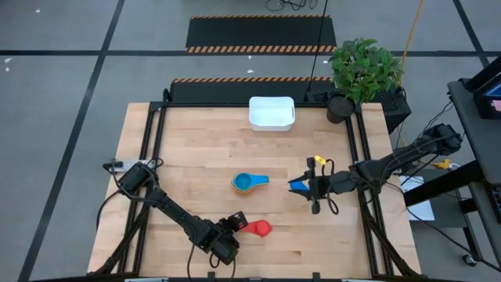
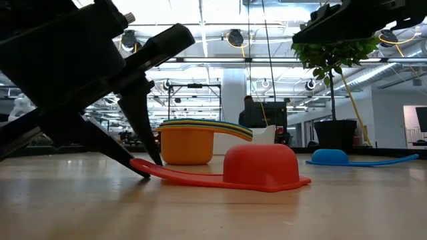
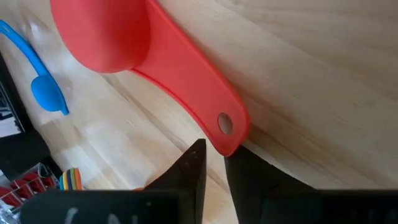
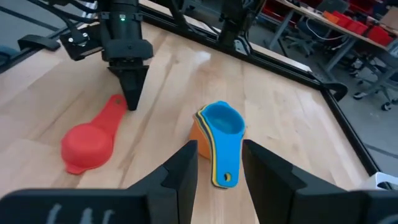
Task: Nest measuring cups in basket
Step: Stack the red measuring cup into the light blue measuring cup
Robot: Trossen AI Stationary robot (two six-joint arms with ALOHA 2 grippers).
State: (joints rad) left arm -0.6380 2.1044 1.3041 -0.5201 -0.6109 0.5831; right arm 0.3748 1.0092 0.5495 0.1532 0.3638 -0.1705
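Note:
The red cup lies upside down with only its handle's end in the robot's left gripper, so the left gripper will regrip the cup's handle (image 3: 198, 87), then pass it to the right gripper.
A red measuring cup (image 1: 259, 228) lies mouth down near the table's near edge, its handle pointing toward my left gripper (image 1: 237, 222), which is shut on the handle's end. Several nested cups (image 1: 249, 182), orange at the bottom and light blue on top, stand upright mid-table. A dark blue cup (image 2: 330, 157) lies mouth down to their right, under my right gripper (image 1: 305, 187). That gripper is open, hovers above the table and touches nothing; its wrist view looks at the nested cups (image 4: 217, 127). The white basket (image 1: 272, 113) sits at the far edge. My left gripper (image 3: 214, 165) has the free end of the red cup's handle (image 3: 225, 142), just past its hole, between its two fingertips. The fingers (image 2: 152, 157) slant down from the table's left. The bowl (image 2: 260, 167) rests mouth down on the table, and the handle end is slightly raised.
A black pot with a green plant (image 1: 344, 102) stands at the far right corner beside the basket. Black frame rails (image 1: 156, 133) run along the table's left, right and far sides. Bare wood lies between the nested cups and the basket.

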